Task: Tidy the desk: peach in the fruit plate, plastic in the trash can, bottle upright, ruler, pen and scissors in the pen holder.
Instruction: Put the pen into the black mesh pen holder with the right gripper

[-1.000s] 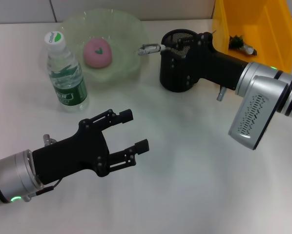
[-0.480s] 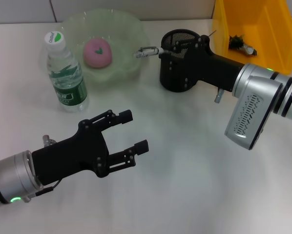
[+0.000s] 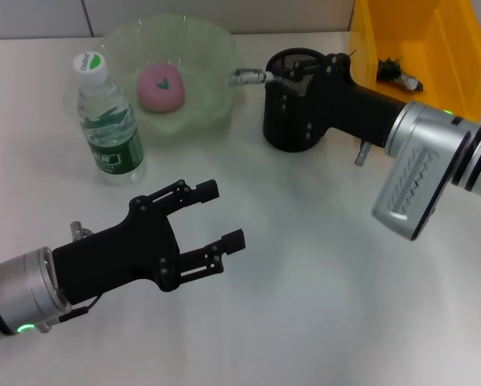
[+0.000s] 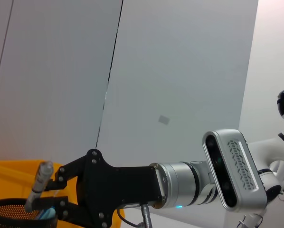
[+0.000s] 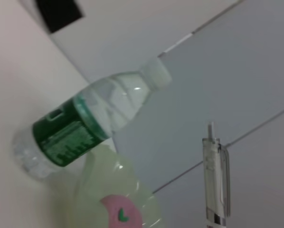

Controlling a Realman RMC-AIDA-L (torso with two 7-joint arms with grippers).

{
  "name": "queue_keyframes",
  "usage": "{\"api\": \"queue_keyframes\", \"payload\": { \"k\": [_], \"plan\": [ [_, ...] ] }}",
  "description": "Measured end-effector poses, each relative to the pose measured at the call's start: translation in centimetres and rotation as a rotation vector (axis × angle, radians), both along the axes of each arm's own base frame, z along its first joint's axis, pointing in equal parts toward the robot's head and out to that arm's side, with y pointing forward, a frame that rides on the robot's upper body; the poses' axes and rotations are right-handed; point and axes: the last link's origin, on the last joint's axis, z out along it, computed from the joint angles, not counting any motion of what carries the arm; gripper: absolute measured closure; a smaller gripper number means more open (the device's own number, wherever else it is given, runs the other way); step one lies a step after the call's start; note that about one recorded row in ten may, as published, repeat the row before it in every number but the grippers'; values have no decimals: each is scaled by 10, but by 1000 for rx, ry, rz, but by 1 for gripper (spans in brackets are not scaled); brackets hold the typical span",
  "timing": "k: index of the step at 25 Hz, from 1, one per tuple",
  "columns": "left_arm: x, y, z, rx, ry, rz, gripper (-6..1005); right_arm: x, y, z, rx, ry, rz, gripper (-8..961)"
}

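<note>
Next, my right gripper lets go of the clear pen inside the black mesh pen holder (image 3: 283,74), close to the holder's side that faces the fruit plate.
My right gripper (image 3: 285,80) is shut on the clear pen (image 3: 248,77) and hovers over the rim of the black mesh pen holder (image 3: 287,138). The pen's clicker end points toward the fruit plate (image 3: 204,44). From the left wrist view the pen (image 4: 39,184) stands tilted above the holder's rim (image 4: 9,208). The pink peach (image 3: 160,86) lies in the green plate. Left of the plate, the bottle (image 3: 108,121) stands upright. A dark plastic scrap (image 3: 395,72) lies in the yellow trash can (image 3: 433,32). My left gripper (image 3: 223,214) hangs open and empty over the near table. Ruler and scissors are hidden.
The right wrist view shows the bottle (image 5: 94,118), the plate (image 5: 108,180) with the peach (image 5: 120,211) and the held pen (image 5: 215,180). Something pale blue (image 4: 48,213) sits inside the holder. The trash can stands at the back right corner.
My right gripper swung the pen a little toward the plate, then back over the holder's rim. The left arm has not moved.
</note>
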Motion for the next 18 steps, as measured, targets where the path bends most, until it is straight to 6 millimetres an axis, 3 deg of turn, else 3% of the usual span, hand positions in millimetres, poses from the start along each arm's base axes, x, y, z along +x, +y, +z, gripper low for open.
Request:
{"api": "queue_keyframes", "payload": {
  "k": [18],
  "plan": [
    [2,-1,1,-2,-11,-11,213,-9,7,5,-142,316,-251,790]
  ]
}}
